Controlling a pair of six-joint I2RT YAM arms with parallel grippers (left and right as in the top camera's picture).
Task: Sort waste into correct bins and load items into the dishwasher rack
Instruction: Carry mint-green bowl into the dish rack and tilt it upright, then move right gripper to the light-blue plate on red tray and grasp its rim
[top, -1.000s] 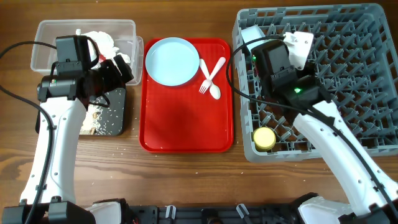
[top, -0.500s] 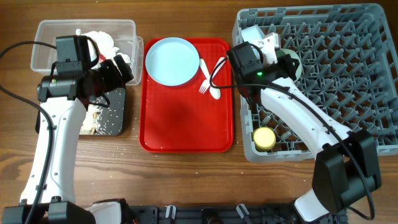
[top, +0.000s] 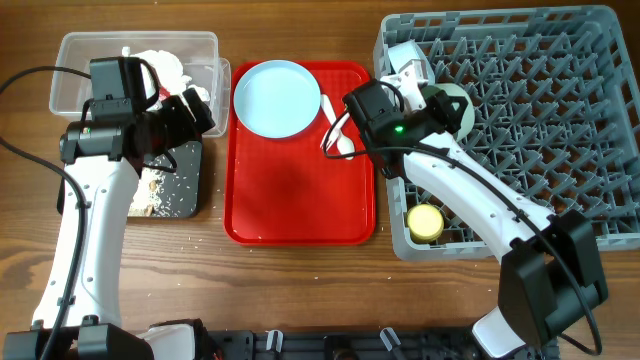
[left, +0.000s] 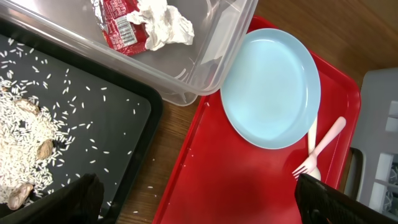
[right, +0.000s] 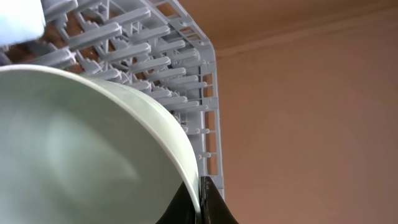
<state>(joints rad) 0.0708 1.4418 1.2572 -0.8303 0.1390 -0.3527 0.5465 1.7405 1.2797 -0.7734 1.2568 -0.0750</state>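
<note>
Next, I set the pale mint bowl down with my right gripper in the grey rack (top: 421, 139) between the other pale bowl and the yellow cup.
My right gripper (right: 199, 202) is shut on the rim of a pale mint bowl (right: 74, 155) and holds it on edge over the left part of the grey dishwasher rack (top: 560, 130); the bowl also shows in the overhead view (top: 457, 105). A yellow cup (top: 425, 222) stands in the rack. My left gripper (left: 199, 208) is open and empty between the black tray (left: 81, 99) and the red tray. The light blue plate (top: 276, 97), white fork (left: 320, 146) and spoon (top: 345, 148) lie on the red tray.
The clear tub (left: 208, 59) holds a red wrapper (left: 118, 25) and a crumpled napkin (left: 165, 22). Rice and brown scraps (left: 25, 130) lie in the black tray. The red serving tray (top: 300, 200) sits between bins and rack. My right arm crosses the rack's left edge.
My right arm has swung left, its wrist now over the rack's left edge near the fork and spoon, with the bowl turned and lower. The left arm has not moved.
</note>
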